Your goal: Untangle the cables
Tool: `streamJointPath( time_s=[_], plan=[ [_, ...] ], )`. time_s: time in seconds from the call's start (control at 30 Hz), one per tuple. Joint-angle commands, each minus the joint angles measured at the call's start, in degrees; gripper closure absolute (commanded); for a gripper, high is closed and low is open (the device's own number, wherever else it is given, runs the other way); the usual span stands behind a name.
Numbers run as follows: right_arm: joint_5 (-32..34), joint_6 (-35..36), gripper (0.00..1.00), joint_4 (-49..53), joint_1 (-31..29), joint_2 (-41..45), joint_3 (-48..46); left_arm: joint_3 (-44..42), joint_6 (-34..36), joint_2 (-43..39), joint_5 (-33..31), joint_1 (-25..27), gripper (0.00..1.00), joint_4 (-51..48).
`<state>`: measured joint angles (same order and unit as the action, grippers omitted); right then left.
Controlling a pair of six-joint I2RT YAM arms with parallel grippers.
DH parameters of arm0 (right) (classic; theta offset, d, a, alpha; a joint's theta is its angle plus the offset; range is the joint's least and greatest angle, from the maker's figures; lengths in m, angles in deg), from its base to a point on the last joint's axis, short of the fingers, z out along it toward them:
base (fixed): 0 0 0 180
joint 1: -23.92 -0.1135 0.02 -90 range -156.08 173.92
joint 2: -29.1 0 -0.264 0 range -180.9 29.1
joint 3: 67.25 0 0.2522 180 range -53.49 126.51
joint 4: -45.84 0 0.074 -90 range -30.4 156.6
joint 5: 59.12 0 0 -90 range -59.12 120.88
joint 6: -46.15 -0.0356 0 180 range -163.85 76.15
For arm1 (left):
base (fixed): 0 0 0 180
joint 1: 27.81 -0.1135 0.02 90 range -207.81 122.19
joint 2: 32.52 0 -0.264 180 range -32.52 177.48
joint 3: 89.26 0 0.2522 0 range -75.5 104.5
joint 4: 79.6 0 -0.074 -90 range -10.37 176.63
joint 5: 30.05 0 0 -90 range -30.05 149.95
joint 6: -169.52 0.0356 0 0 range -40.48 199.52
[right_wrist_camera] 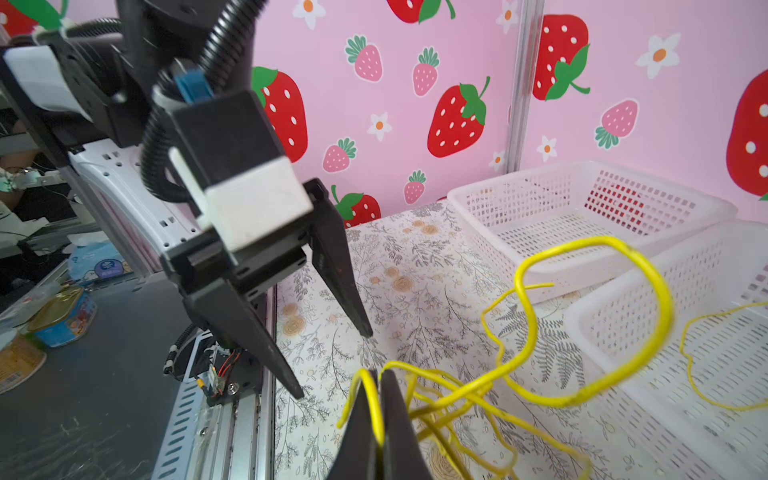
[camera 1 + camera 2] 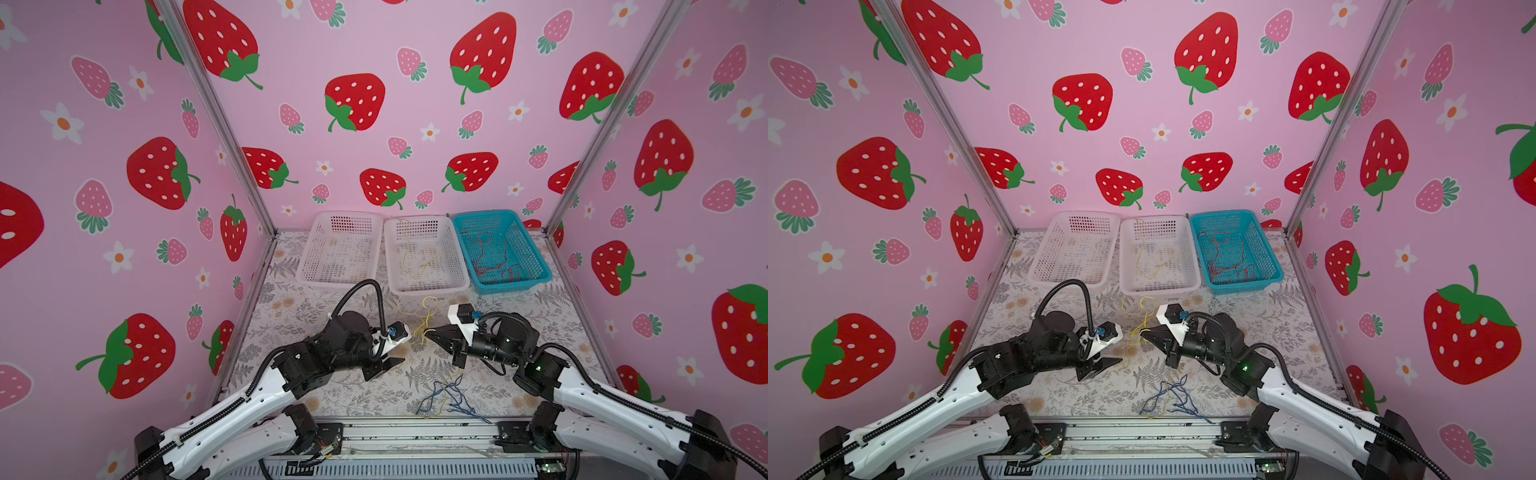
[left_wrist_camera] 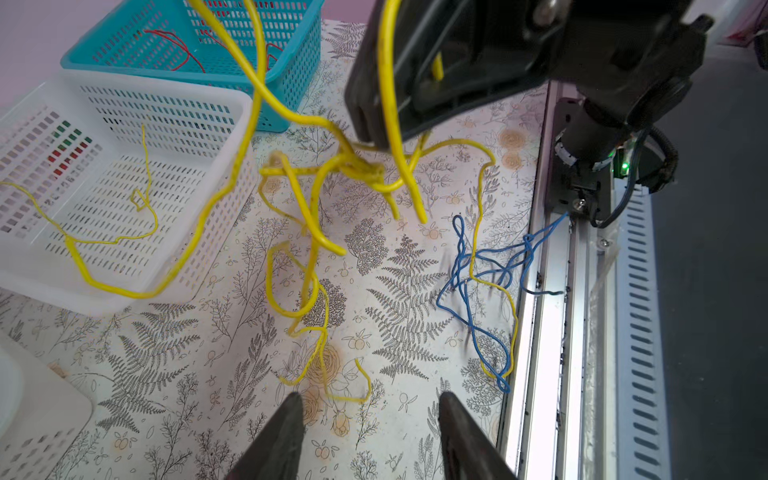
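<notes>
The knot in the yellow cable hangs at the robot's right fingers, so next the left gripper grabs the loop (image 3: 308, 297) under the knot before the right gripper opens and takes a new grip.
A knotted bunch of yellow cable (image 2: 424, 322) (image 2: 1142, 321) hangs above the mat in front of the middle basket. My right gripper (image 2: 430, 332) (image 1: 378, 376) is shut on one strand of it, which loops over the closed tips. My left gripper (image 2: 388, 365) (image 3: 370, 401) stands open just left of the bunch, well above the mat, with nothing between its fingers. A dark blue cable (image 2: 451, 399) (image 3: 478, 270) lies tangled with a yellow strand at the front edge. Red cables (image 2: 494, 259) lie in the teal basket, and a yellow cable (image 2: 419, 257) lies in the middle basket.
Three baskets line the back wall: a white basket (image 2: 345, 214) on the left, the middle white basket (image 2: 415, 219) and the teal basket (image 2: 536, 257) on the right. A metal rail (image 2: 415, 428) runs along the front edge beside the blue tangle.
</notes>
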<state>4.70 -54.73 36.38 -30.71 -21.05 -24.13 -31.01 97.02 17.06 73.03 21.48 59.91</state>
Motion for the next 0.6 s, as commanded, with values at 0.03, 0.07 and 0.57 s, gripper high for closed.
streamJointPath(
  time_s=[0.03,0.07,0.57],
  plan=[
    [-4.82,-1.47,1.0,-2.76,0.67,1.51,1.5,0.85,1.53,2.44,1.33,0.17,0.41,0.97],
    [-5.23,-1.81,1.0,-2.82,0.75,1.61,1.77,1.15,1.5,3.11,1.8,0.13,0.41,0.96],
    [-9.43,-8.73,1.0,-8.36,0.75,4.81,4.57,-1.38,-3.14,2.68,1.26,0.1,0.3,11.22]
  ],
)
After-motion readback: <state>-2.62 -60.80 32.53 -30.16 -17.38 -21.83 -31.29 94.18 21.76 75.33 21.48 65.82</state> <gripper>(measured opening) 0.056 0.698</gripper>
